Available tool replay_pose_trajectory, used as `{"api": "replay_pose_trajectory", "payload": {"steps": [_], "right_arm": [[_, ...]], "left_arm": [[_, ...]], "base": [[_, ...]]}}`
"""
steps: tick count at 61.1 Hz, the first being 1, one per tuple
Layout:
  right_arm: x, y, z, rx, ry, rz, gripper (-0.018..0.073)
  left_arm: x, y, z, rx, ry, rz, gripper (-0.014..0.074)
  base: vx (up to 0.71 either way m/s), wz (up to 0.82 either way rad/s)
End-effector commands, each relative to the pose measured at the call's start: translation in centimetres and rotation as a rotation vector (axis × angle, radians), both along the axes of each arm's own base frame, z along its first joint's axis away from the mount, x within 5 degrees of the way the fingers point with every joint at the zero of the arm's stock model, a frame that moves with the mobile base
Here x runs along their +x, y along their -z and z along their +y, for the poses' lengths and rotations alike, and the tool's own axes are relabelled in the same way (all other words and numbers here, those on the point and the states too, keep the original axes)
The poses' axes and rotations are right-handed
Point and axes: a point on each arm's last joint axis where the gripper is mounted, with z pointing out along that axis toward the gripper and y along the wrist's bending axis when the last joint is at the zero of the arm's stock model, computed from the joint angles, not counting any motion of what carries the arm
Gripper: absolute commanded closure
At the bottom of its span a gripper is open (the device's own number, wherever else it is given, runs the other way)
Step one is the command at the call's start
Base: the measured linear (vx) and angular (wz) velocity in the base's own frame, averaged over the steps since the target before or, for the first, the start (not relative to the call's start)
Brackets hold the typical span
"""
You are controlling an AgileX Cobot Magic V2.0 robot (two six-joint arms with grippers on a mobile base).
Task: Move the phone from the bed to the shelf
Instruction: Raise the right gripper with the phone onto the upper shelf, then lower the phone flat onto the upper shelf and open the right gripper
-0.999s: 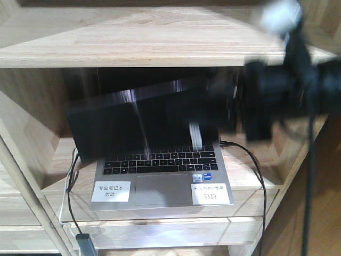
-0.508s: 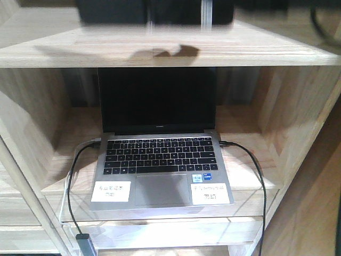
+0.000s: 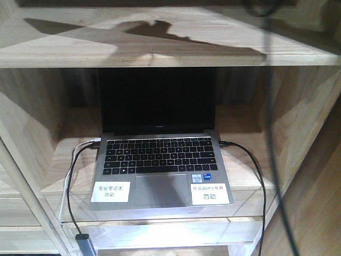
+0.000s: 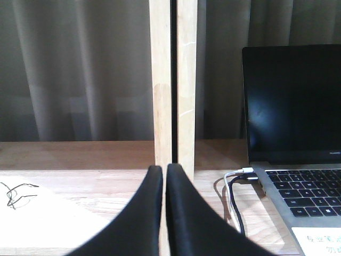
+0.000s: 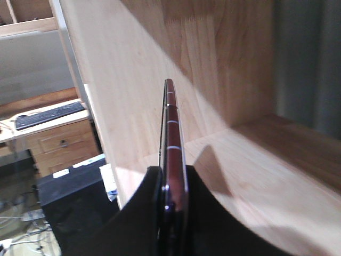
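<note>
The phone, now upright above a pale shelf board, will be put down by my right gripper on the shelf's top board (image 3: 105,22) above the laptop's white-cable side.
The phone (image 5: 171,138) shows edge-on in the right wrist view, a slim dark slab with a pinkish metal edge. My right gripper (image 5: 173,184) is shut on its lower part and holds it upright above a pale board of the shelf (image 5: 266,176), close to a side panel. In the front view this gripper and the phone are out of frame, and only a shadow lies on the shelf's top board (image 3: 160,48). My left gripper (image 4: 164,170) is shut on nothing, low over a shelf board and facing a wooden upright (image 4: 173,80). The bed is out of view.
An open grey laptop (image 3: 160,160) stands in the shelf's middle bay, to the right of my left gripper (image 4: 293,106). Cables plug into both its sides (image 3: 256,170) (image 4: 232,197). A blurred dark cable (image 3: 272,106) hangs at the right. A desk with a keyboard (image 5: 48,114) stands beyond the shelf.
The right arm with the phone rose from in front of the laptop to the top edge of the front view, then out of it. Only its shadow stays on the top board.
</note>
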Motion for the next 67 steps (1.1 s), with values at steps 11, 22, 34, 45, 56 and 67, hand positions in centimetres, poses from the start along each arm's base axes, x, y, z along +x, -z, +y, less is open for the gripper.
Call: {"api": "replay_pose_trajectory", "payload": {"steps": [11, 22, 34, 45, 56, 67], "right_arm": [[1.5, -1.7, 2.6, 0.151, 0.085, -0.030, 0.0561], [3.4, 0.2, 3.3, 0.136, 0.106, 0.010, 0.0561], [4.6, 1.9, 3.7, 0.114, 0.111, 0.040, 0.0561], [5.5, 2.9, 3.9, 0.089, 0.146, 0.042, 0.0561], [6.1, 3.4, 3.9, 0.093, 0.178, 0.051, 0.0551], [6.2, 3.4, 3.9, 0.096, 0.186, 0.051, 0.0531]], "left_arm": [[-0.2, -1.5, 0.0, -0.013, 0.005, -0.105, 0.0595], [-0.2, -1.5, 0.0, -0.013, 0.005, -0.105, 0.0595], [-0.2, -1.5, 0.0, -0.013, 0.005, -0.105, 0.0595], [-0.2, -1.5, 0.0, -0.013, 0.005, -0.105, 0.0595], [-0.2, -1.5, 0.0, -0.013, 0.005, -0.105, 0.0595], [-0.2, -1.5, 0.0, -0.013, 0.005, -0.105, 0.0595]], "base": [[0.00, 0.00], [0.00, 0.00], [0.00, 0.00], [0.00, 0.00], [0.00, 0.00], [0.00, 0.00]]}}
